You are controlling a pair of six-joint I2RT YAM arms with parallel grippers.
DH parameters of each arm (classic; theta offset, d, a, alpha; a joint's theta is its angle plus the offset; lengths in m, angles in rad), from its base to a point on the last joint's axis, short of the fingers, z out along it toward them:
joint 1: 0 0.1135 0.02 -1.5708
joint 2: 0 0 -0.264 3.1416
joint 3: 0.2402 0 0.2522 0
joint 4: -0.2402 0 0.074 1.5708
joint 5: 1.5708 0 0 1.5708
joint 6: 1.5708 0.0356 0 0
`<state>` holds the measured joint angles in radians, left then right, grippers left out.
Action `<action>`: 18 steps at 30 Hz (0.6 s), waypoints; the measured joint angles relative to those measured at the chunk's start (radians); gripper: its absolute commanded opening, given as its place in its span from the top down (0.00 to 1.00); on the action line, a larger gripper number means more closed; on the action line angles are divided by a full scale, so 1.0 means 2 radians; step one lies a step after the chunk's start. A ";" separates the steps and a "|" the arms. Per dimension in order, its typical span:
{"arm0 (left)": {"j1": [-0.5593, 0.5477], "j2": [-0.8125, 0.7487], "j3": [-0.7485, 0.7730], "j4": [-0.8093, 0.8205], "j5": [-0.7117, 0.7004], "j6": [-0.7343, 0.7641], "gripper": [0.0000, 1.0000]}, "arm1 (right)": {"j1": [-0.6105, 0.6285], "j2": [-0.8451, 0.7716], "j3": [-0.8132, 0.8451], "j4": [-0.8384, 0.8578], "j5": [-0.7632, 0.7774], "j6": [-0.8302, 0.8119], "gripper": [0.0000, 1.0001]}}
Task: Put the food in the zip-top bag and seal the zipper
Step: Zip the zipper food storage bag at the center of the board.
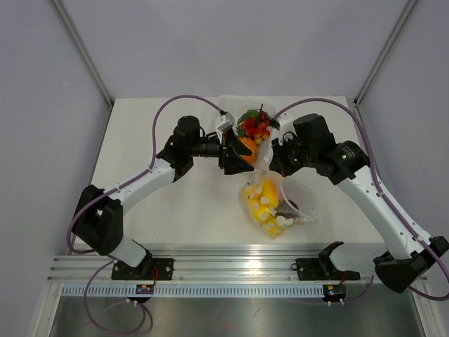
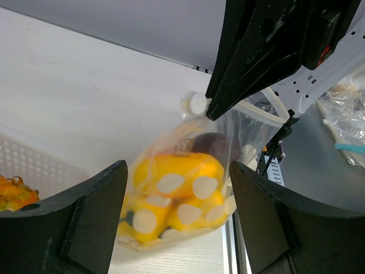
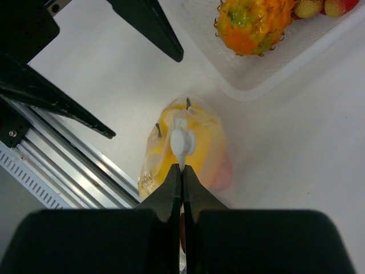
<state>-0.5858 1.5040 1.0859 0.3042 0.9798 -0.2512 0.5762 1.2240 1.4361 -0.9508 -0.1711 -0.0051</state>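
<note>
My left gripper will hold the bag's corner, as my right gripper is pinching the bag's rim behind the slider, before my right gripper takes the slider itself (image 3: 182,141).
The zip-top bag (image 1: 284,203) hangs from my right gripper (image 1: 269,160), lower end in the air above the table, holding yellow white-spotted food (image 1: 262,202) and a dark piece (image 2: 209,142). In the right wrist view my right gripper (image 3: 182,169) is shut on the zipper rim just behind a white slider (image 3: 182,140). My left gripper (image 1: 236,154) is open and empty beside the bag's top; its wrist view looks between its fingers (image 2: 97,211) at the bag (image 2: 182,194). More food sits in the white tray (image 1: 226,102): red fruits (image 1: 257,127), a green piece (image 1: 248,116), an orange dragon fruit (image 3: 251,23).
The perforated tray (image 2: 34,165) lies behind the left gripper. An aluminium rail (image 1: 238,265) runs along the near table edge. Grey walls close the back and sides. Bare white table shows left of the bag (image 1: 196,203).
</note>
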 measured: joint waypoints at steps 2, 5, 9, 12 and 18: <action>-0.002 0.011 0.000 0.019 0.010 -0.002 0.27 | 0.000 -0.007 -0.007 0.002 -0.007 -0.003 1.00; -0.005 0.032 0.009 0.034 0.028 -0.007 0.30 | 0.000 -0.017 -0.012 0.002 -0.017 -0.009 1.00; -0.017 0.051 0.023 0.044 0.046 -0.012 0.31 | 0.000 -0.024 -0.012 0.002 -0.023 -0.011 1.00; -0.026 0.052 0.026 0.059 0.058 -0.023 0.32 | 0.000 -0.027 -0.015 0.006 -0.029 -0.012 1.00; -0.039 0.060 0.030 0.113 0.081 -0.062 0.40 | 0.000 -0.027 -0.018 0.007 -0.029 -0.012 1.00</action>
<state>-0.6628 1.6230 1.1461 0.5308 1.1412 -0.3759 0.5762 1.1698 1.3994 -0.9375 -0.2298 -0.0296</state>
